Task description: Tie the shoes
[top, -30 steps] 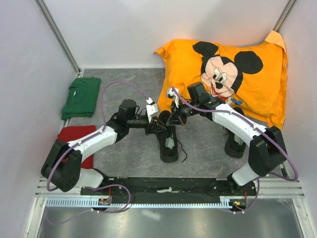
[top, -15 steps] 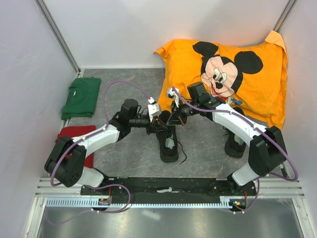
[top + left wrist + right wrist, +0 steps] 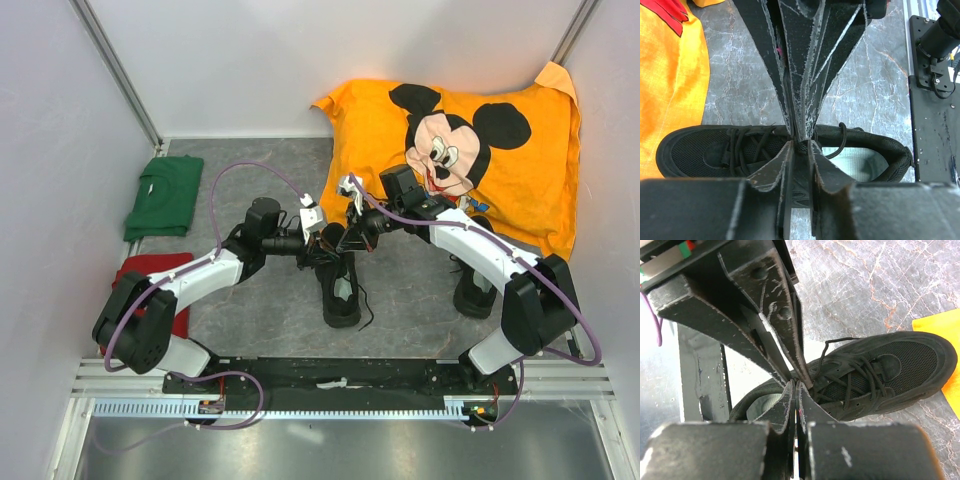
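The lace loop sits heelward of my left fingers, so I will open the left gripper, shift toward the shoe's heel and take the lace nearer that loop (image 3: 832, 155).
One black shoe (image 3: 341, 300) lies on the grey floor between the arms, toe towards the far side, pale insole showing; it also shows in the left wrist view (image 3: 695, 150) and the right wrist view (image 3: 910, 365). The second shoe (image 3: 472, 295) stands to the right, partly hidden under the right arm. My two grippers meet tip to tip over the laces. My right gripper (image 3: 797, 384) (image 3: 347, 240) is shut, a thin black lace (image 3: 822, 357) running up to its tips. My left gripper (image 3: 800, 145) (image 3: 325, 247) faces it, jaws a narrow gap apart.
An orange Mickey Mouse cloth (image 3: 470, 130) lies at the back right, close behind the shoes. A folded green cloth (image 3: 165, 195) and a red cloth (image 3: 150, 275) lie at the left. White walls close in both sides. The black base rail (image 3: 340, 380) runs along the near edge.
My left arm has shifted slightly right, bringing its gripper closer to the right gripper over the laces. The right arm and both shoes have hardly moved.
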### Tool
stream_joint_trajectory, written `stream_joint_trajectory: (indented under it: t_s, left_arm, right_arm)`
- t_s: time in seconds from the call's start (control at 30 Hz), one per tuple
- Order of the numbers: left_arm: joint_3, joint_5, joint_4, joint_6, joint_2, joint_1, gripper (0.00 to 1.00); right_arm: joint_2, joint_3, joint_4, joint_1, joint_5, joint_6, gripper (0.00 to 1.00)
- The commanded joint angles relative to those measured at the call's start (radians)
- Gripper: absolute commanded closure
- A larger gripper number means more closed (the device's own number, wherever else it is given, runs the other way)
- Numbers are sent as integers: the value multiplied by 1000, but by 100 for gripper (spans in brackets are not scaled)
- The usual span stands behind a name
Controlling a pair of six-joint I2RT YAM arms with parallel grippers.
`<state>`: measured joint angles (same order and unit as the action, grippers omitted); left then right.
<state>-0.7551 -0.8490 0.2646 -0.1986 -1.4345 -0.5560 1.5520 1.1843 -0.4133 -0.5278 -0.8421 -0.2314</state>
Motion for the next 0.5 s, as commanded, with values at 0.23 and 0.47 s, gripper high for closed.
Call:
stream_joint_trajectory:
  t_s: [0.23,0.47]
  left_arm:
    - [-44,-110,-31,-4,101,24,98]
    - [-58,-151,-76,2,135,24,99]
  right_arm:
    - [-10,-25,34,9,-6,-26,100]
    - [8,-22,41,8,-3,-34,100]
